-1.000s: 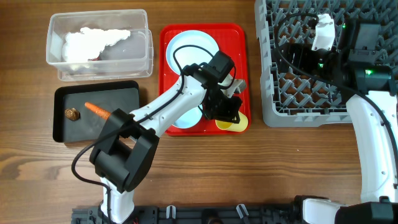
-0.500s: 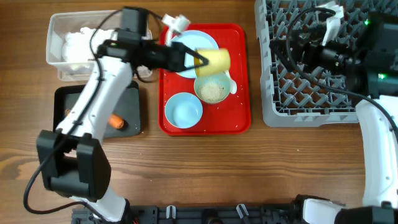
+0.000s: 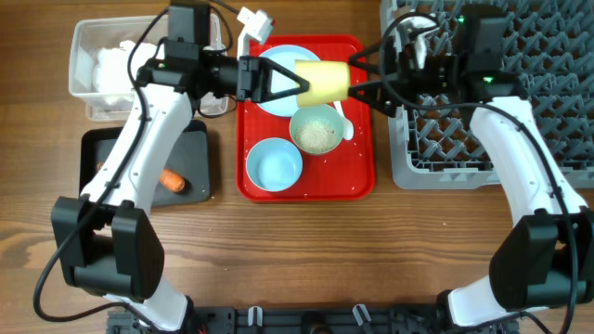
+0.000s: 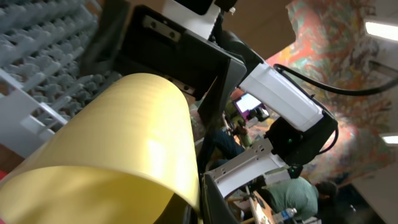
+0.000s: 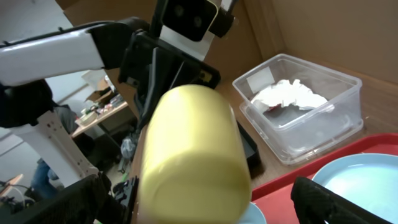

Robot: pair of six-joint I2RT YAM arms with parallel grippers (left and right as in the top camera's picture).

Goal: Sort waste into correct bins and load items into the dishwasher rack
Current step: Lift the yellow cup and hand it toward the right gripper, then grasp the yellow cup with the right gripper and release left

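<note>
The far end of the yellow cup sits shallow in the robot's open right fingers, so the right gripper needs to take the cup deeper (image 3: pixel 323 83) before it carries the cup to the dishwasher rack.
My left gripper (image 3: pixel 295 82) is shut on the small yellow cup (image 3: pixel 322 82) and holds it sideways above the red tray (image 3: pixel 357 181). The cup fills the left wrist view (image 4: pixel 112 149), pinched by the left jaws (image 4: pixel 193 205). My right gripper (image 3: pixel 365 82) is open, its fingers spread around the cup's far end; the right wrist view shows the cup (image 5: pixel 193 149) between the jaws (image 5: pixel 205 208). On the tray sit the light blue plate (image 3: pixel 277 63), the pale green bowl (image 3: pixel 316 132) with rice, the light blue bowl (image 3: pixel 274 165) and a white spoon (image 3: pixel 344 119).
The clear tub (image 3: pixel 212 70) at the back left holds white napkins (image 3: pixel 107 65). The black tray (image 3: pixel 139 153) in front of it holds the carrot piece (image 3: pixel 173 180). The grey dishwasher rack (image 3: pixel 520 111) stands at the right, under the right arm.
The right arm swung left from over the rack and now has its open jaws around the cup's end. The left gripper lifted the cup and carried it back across the tray.
</note>
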